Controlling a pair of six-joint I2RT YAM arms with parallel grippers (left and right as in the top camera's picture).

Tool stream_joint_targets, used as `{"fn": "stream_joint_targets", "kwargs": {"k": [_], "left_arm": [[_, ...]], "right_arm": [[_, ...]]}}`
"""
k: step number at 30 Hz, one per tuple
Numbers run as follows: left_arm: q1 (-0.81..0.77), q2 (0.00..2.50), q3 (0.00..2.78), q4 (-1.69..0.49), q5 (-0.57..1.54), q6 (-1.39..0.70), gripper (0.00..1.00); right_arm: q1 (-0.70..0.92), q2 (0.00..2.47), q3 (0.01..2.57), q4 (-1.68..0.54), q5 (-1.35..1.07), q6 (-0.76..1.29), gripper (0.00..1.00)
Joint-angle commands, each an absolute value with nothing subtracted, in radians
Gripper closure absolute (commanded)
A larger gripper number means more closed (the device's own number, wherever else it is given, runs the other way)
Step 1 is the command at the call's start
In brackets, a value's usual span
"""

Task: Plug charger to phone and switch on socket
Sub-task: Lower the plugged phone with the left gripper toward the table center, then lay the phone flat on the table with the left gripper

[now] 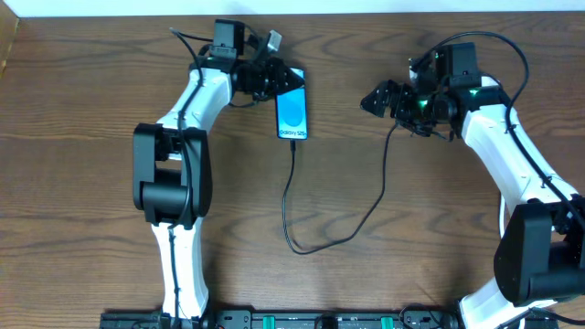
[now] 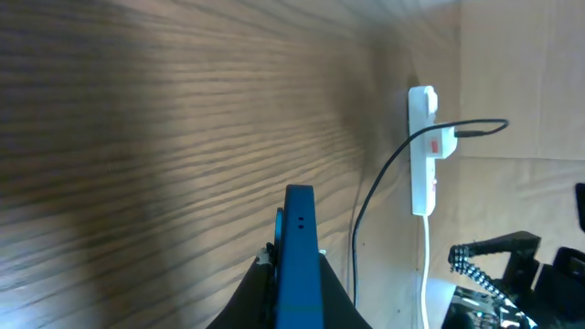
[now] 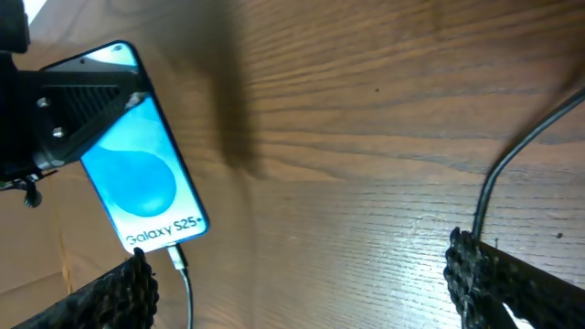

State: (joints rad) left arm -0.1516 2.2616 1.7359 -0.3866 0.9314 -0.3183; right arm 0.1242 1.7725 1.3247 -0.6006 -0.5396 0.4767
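Observation:
My left gripper will let go of the phone, so that it is set on the bare table within the cable loop's open far end (image 1: pixel 335 140).
The phone (image 1: pixel 292 111) is held above the table with its blue screen up, and shows in the right wrist view (image 3: pixel 142 174). My left gripper (image 1: pixel 274 82) is shut on its top end; in the left wrist view the gripper (image 2: pixel 297 274) clamps the blue phone (image 2: pixel 298 219) edge-on. The charger cable (image 1: pixel 294 196) has its tip in the phone's bottom port (image 3: pixel 177 257) and loops across the table toward the right arm. My right gripper (image 1: pixel 379 99) is open and empty to the right of the phone, its fingers spread wide (image 3: pixel 306 283). The white socket (image 2: pixel 422 151) has a white plug in it, with a black cable.
In the overhead view the socket is mostly hidden under my right wrist. The socket's white cord (image 2: pixel 426 265) runs toward the table edge. The cable's loop (image 1: pixel 302 247) lies near the table's middle front. The arm bases stand at the front edge.

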Motion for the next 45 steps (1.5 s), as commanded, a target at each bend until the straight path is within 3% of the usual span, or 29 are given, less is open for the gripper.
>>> {"fn": "stream_joint_targets", "kwargs": {"k": [1,45], "left_arm": [[-0.189,2.275,1.731,-0.389,0.922,-0.339,0.93],[-0.384,2.334,1.722,-0.388,0.700,-0.602,0.92]], "right_arm": [[0.146,1.752,1.328,-0.598,-0.549,0.455,0.01],[0.172,1.752,1.327,-0.628,-0.522,0.447,0.01]]}}
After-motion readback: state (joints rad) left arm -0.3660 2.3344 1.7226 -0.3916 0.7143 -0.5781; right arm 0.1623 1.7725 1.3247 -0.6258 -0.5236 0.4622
